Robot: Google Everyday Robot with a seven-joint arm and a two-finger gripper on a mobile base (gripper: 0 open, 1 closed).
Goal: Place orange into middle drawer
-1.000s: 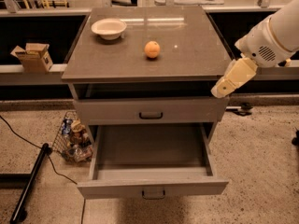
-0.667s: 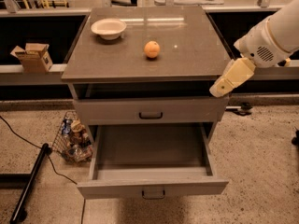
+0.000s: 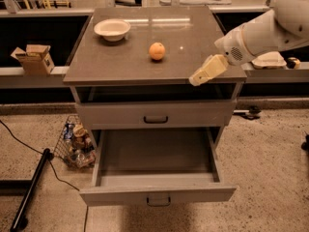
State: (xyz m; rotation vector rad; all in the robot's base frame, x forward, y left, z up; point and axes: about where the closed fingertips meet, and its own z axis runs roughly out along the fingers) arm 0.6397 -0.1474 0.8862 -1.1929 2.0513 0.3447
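I should next grip the orange's side [image 3: 161, 51] away from the white bowl, on the grey cabinet top.
The orange [image 3: 156, 50] sits on the grey cabinet top [image 3: 120, 64], near its middle. The middle drawer [image 3: 157, 164] is pulled open below, showing a bare grey tray and a small loop handle [image 3: 159, 200] on its front. My gripper [image 3: 203, 73] hangs at the cabinet top's front right edge, to the right of and nearer than the orange, apart from it. It holds nothing that shows.
A white bowl [image 3: 112, 29] stands at the back left of the top. A closed upper drawer with a dark handle [image 3: 155, 120] is above the open one. A wire basket of litter [image 3: 75, 141] and a black pole [image 3: 29, 190] lie on the floor to the left. A cardboard box [image 3: 35, 58] sits on the left ledge.
My arm and gripper have moved left and a little up, closer to the cabinet's front right corner. The orange and the drawer have not moved.
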